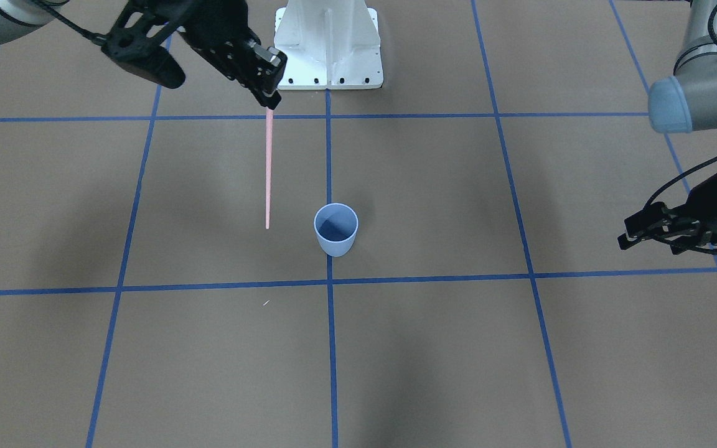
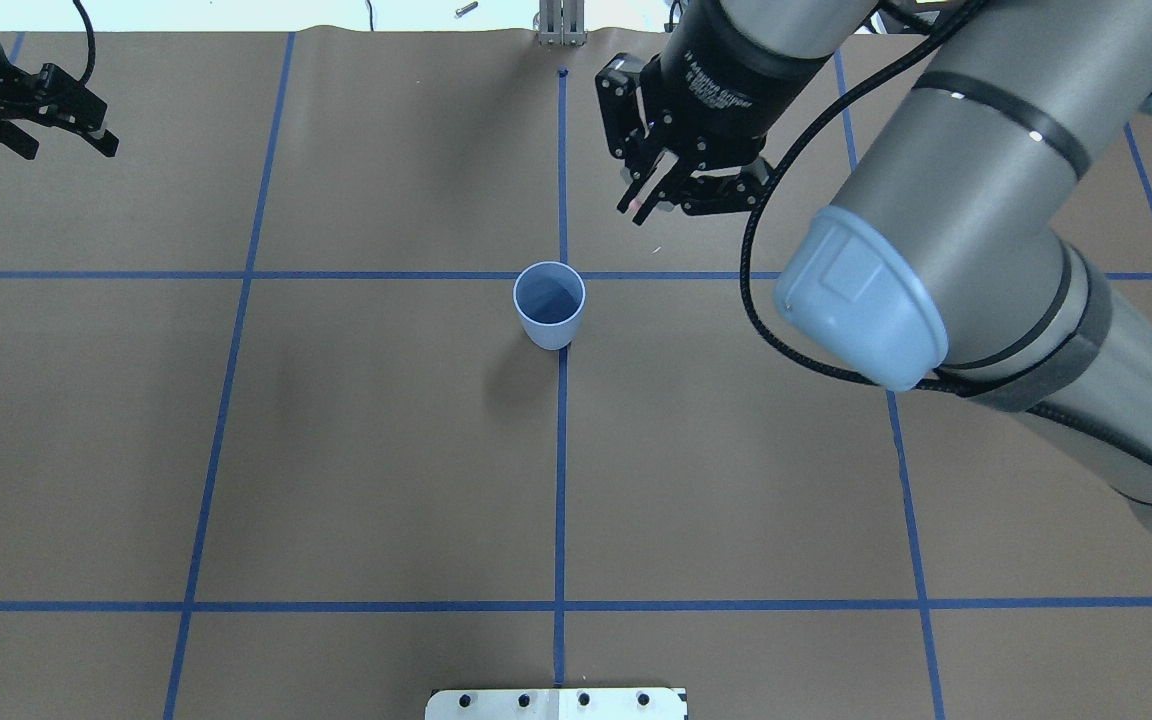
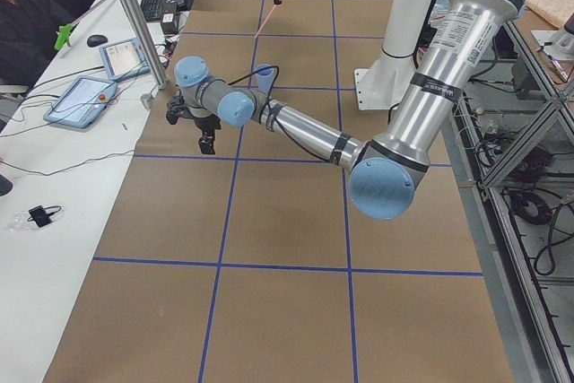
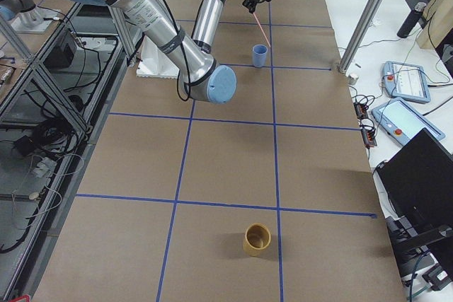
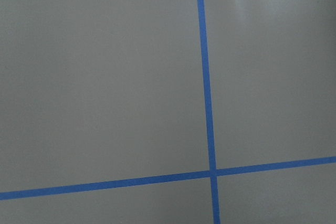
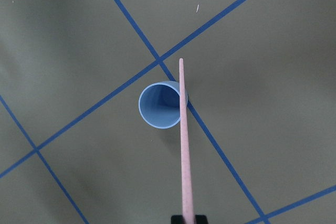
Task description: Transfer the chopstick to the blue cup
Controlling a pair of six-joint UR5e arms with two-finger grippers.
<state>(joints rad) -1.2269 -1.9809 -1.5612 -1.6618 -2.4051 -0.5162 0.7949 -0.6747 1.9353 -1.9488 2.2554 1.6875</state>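
My right gripper is to let go of the pale pink chopstick with its lower tip down inside the blue cup's opening [image 1: 337, 235] [image 6: 167, 99].
My right gripper [image 1: 269, 99] is shut on the top end of the pale pink chopstick [image 1: 268, 168], which hangs almost straight down, clear of the table. The blue cup [image 1: 336, 229] stands upright and empty on a tape crossing line in the middle. The stick's lower tip hangs beside the cup, outside it. In the right wrist view the chopstick [image 6: 184, 140] overlaps the right rim of the cup [image 6: 161, 105]. From overhead the right gripper [image 2: 641, 203] is beyond and right of the cup [image 2: 549, 303]. My left gripper [image 2: 68, 140] is open and empty at the far left.
The brown table [image 1: 458, 348] is marked with blue tape lines [image 1: 331, 348]. The white robot base [image 1: 327, 46] is behind the cup. A tan cup [image 4: 257, 238] stands far off on the robot's right end. Tablets [image 3: 85, 96] and an operator are at the table's far side.
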